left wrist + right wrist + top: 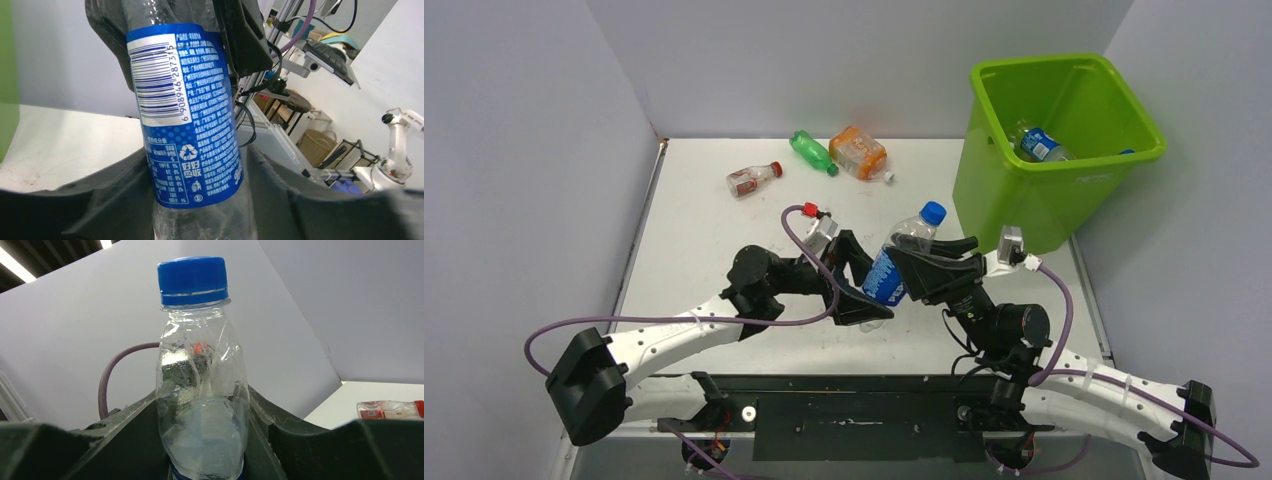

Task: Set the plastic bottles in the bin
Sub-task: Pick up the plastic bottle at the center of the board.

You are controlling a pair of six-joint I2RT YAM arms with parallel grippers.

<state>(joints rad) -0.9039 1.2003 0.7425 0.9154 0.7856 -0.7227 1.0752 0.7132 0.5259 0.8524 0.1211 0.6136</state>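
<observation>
The bottle's middle is held by my right gripper, close to my left gripper, so my right gripper will open and take the cap end (pixel 931 216) before my left gripper opens.
A clear crushed bottle with a blue label and blue cap (pixel 902 258) is held tilted above the table's middle, cap toward the bin. My left gripper (pixel 874 292) is shut on its lower end; in the left wrist view the label (pixel 185 115) rises between my fingers (pixel 280 200). My right gripper (pixel 919 262) is shut on its upper body; in the right wrist view the bottle (pixel 200 380) stands between my fingers (pixel 280 440). The lime-green bin (pixel 1014 190) stands at the far right and holds a blue-label bottle (pixel 1041 145).
Three bottles lie at the table's far side: a small one with a red cap (pixel 752 178), also in the right wrist view (pixel 390 410), a green one (pixel 812 152), and an orange one (pixel 860 153). Grey walls enclose the table at left, back and right.
</observation>
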